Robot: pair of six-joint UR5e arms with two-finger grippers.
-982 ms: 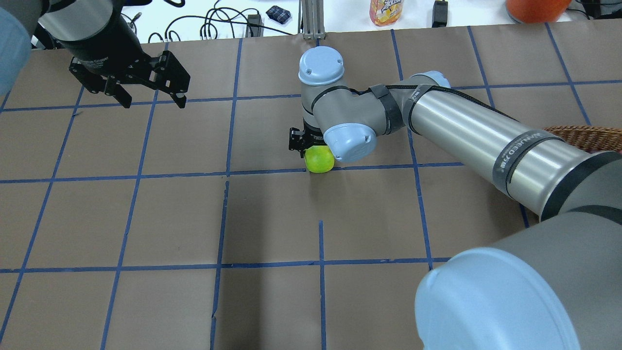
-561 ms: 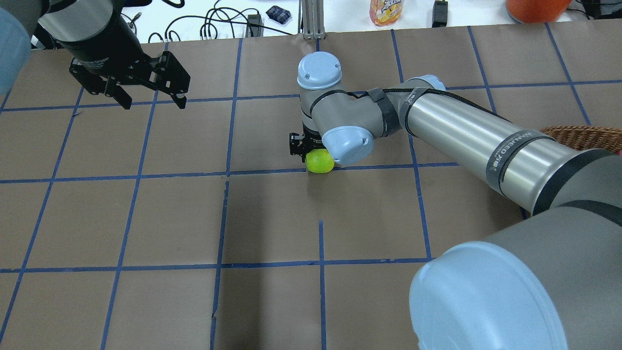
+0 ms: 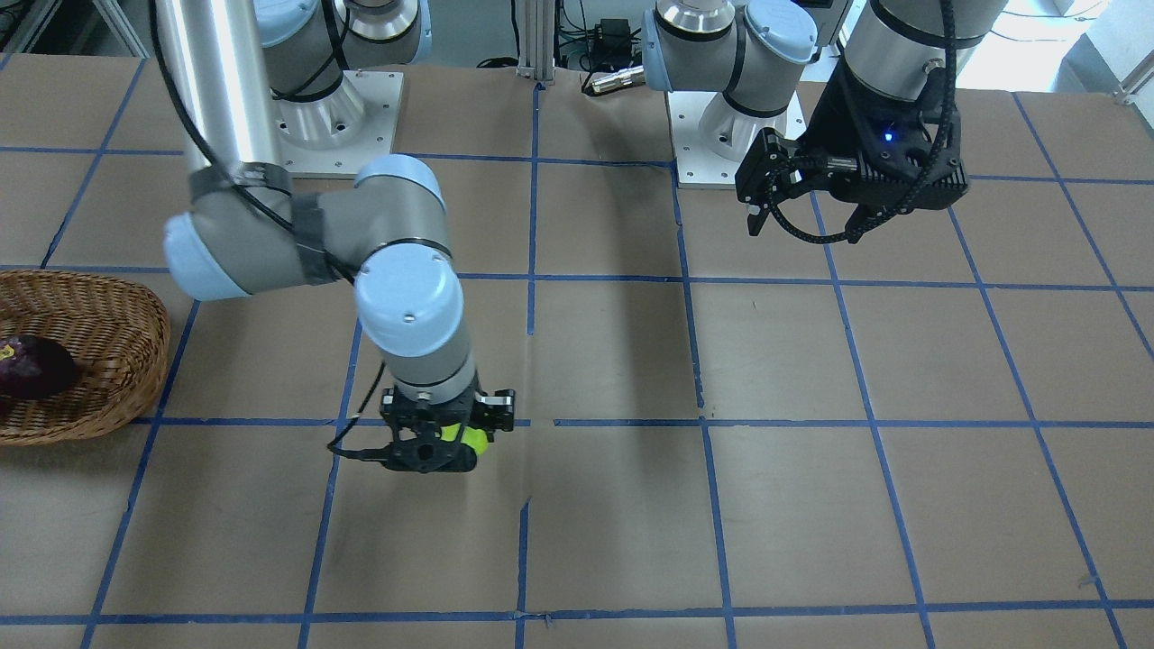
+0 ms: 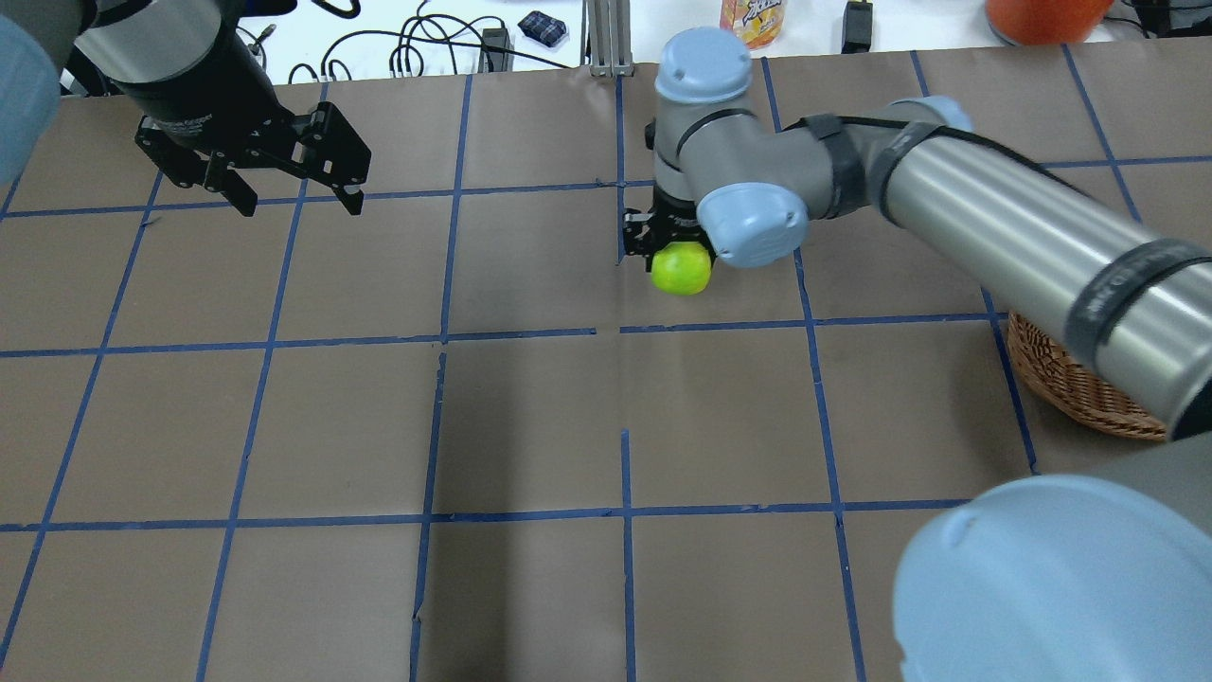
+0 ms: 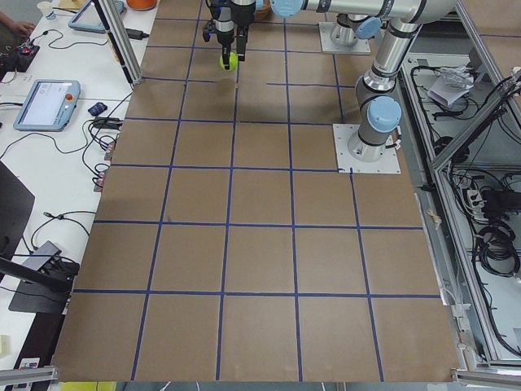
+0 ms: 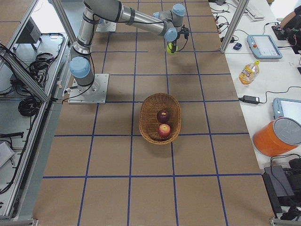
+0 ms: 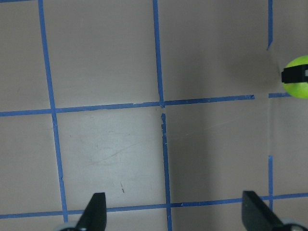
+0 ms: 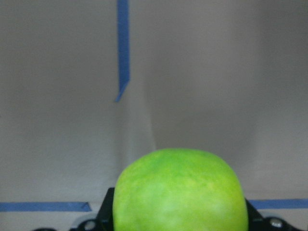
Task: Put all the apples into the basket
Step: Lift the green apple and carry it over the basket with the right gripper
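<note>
The robot's right gripper should set the yellow-green apple down in the wicker basket (image 3: 80,361) next to the dark purple apple.
My right gripper (image 4: 674,248) is shut on the yellow-green apple (image 4: 682,269) and holds it above the table; the apple fills the bottom of the right wrist view (image 8: 180,192) and also shows in the front view (image 3: 476,439). The wicker basket (image 6: 146,113) stands toward the robot's right and holds the red apple (image 6: 164,131) and the dark purple apple (image 6: 163,115). Only the basket's edge (image 4: 1070,384) shows overhead, past my right arm. My left gripper (image 4: 301,202) is open and empty, hovering far to the left; its wrist view shows the green apple (image 7: 298,82) at the right edge.
A drink bottle (image 4: 753,21), an orange container (image 4: 1042,17), cables and tablets lie on the white bench beyond the table's far edge. Both arm bases (image 3: 334,117) stand at the robot's side of the table. Blue tape lines grid the brown tabletop.
My right gripper has lifted the green apple off the table and carried it to the right, toward the basket's side. The left arm has not moved.
</note>
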